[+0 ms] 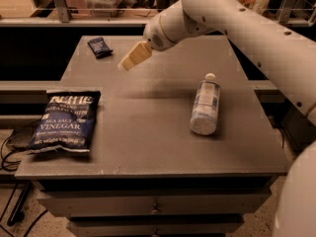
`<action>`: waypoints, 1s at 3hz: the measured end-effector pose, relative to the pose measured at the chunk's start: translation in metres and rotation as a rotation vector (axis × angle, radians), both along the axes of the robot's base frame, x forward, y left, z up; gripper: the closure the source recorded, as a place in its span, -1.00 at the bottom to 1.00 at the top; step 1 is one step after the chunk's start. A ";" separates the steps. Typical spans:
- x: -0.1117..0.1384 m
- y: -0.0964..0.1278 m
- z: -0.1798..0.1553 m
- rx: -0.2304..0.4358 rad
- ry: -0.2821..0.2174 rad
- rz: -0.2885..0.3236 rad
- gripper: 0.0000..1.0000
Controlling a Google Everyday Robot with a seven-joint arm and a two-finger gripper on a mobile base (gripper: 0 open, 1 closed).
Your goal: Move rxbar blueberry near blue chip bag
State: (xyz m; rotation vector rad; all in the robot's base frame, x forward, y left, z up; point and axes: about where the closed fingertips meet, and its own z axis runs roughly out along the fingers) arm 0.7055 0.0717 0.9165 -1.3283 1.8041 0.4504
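Note:
I will next move my gripper to the end of the rxbar blueberry (104, 51) that is nearer the water bottle and close it there.
The rxbar blueberry (99, 46) is a small dark navy wrapper lying flat at the table's far left corner. The blue chip bag (66, 120) is a large dark blue bag with white "Sea Salt & Vinegar" lettering, lying flat at the near left of the table. My gripper (129, 59) hangs above the table's far middle, to the right of the rxbar and apart from it, holding nothing that I can see. The arm reaches in from the upper right.
A clear plastic water bottle (205, 105) lies on its side on the right half of the grey table (148, 137). Drawers sit under the table's front edge. Cables lie on the floor at the left. Shelving and a rail stand behind the table.

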 end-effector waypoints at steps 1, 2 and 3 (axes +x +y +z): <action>0.023 0.017 -0.012 0.048 0.006 -0.023 -1.00; 0.057 0.063 -0.033 0.123 0.065 0.000 -1.00; 0.057 0.064 -0.033 0.123 0.065 0.000 -1.00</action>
